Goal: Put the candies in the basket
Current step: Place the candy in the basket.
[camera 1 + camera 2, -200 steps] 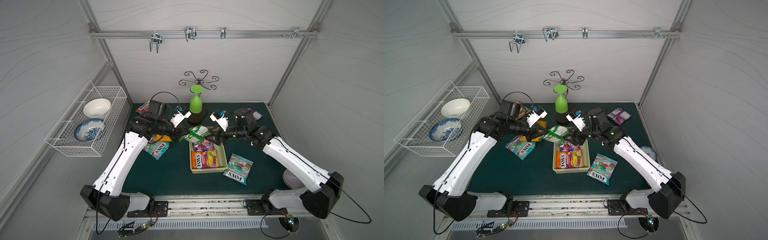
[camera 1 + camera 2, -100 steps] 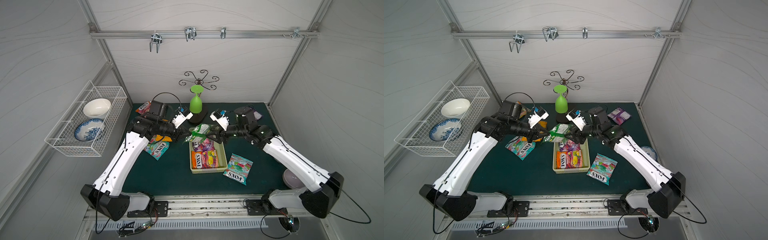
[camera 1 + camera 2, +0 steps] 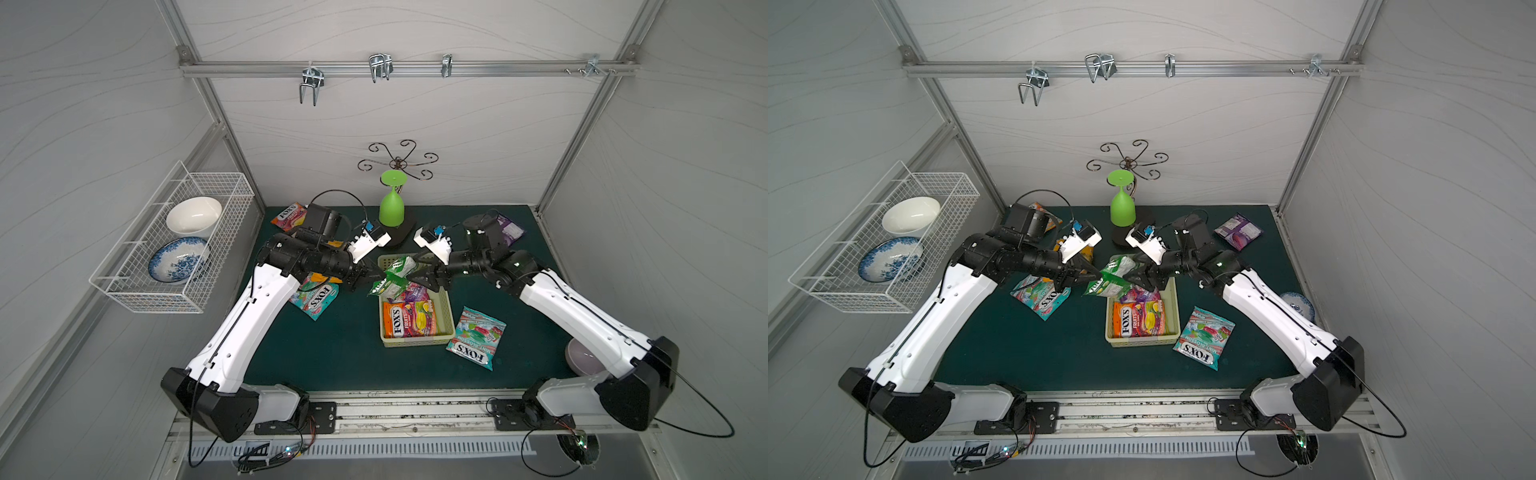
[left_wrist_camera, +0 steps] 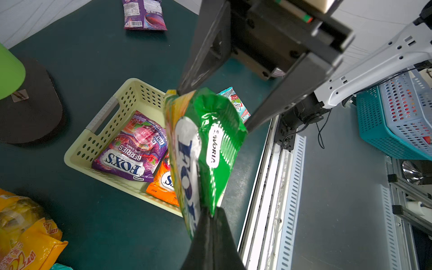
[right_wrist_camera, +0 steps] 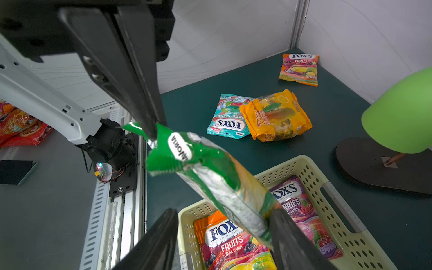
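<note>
The green candy bag's loose end rests against a finger, so next my right gripper closes around that loose end (image 5: 261,218) before my left gripper opens over the basket.
A green candy bag (image 3: 392,274) hangs over the far end of the pale yellow-green basket (image 3: 415,341). My left gripper (image 4: 209,211) is shut on one end of that bag (image 4: 205,149). My right gripper (image 5: 223,214) stands open around the bag's other end (image 5: 210,177), which lies against one finger (image 5: 287,236). An orange bag (image 3: 409,318) and a purple bag (image 3: 413,291) lie in the basket. On the mat lie teal bags (image 3: 476,336) (image 3: 316,297), a yellow one (image 5: 275,117), an orange one (image 3: 286,216) and a purple one (image 3: 1237,232).
An upturned green goblet (image 3: 391,208) on a black stand sits just behind the basket. A white wire rack (image 3: 178,237) with two bowls hangs on the left wall. A pale bowl (image 3: 579,357) sits under the right arm.
My right gripper's jaws are still spread apart and do not yet pinch the green bag. The left gripper keeps its hold; both arms have barely shifted.
</note>
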You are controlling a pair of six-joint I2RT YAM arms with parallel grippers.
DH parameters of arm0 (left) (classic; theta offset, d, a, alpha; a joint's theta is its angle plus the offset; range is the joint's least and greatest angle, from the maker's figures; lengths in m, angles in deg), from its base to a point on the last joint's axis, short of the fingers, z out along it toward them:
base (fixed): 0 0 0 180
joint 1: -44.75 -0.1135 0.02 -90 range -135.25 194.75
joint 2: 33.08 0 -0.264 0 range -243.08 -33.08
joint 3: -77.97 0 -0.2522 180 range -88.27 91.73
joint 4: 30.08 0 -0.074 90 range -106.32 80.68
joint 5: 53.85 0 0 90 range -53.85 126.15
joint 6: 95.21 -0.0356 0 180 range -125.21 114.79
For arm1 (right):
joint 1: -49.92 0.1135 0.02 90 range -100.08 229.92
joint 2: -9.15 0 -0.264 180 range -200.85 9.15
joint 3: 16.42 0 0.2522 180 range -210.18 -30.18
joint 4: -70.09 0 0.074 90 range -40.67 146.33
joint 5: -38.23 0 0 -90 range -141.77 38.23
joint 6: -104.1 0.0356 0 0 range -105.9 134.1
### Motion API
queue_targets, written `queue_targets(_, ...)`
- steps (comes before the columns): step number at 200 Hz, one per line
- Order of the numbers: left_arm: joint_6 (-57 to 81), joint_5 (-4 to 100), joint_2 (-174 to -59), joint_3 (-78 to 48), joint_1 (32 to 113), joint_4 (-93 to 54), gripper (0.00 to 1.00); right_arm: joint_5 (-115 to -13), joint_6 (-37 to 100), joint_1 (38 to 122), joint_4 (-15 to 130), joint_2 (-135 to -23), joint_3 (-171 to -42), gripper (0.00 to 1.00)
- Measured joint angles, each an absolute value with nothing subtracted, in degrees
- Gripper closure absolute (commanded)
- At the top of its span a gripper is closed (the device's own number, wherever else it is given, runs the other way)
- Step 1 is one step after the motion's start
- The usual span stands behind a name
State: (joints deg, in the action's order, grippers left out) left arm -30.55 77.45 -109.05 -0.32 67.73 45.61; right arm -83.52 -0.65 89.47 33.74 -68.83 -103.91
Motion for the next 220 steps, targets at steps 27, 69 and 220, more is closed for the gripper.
queue_targets(27,-31.1,78.0,-109.1,-0.1,67.8,46.9,1.0,-84.0,-1.4,89.5,33.9,-69.4,-103.8,0.46)
queue_targets(69,-32.0,79.3,-109.1,0.2,67.8,47.4,1.0,-83.7,-2.6,89.0,34.9,-68.7,-102.1,0.31)
queue_targets(220,-41.0,79.2,-109.1,3.0,69.8,52.7,1.0,-100.8,-11.4,87.6,36.3,-78.9,-108.6,0.54)
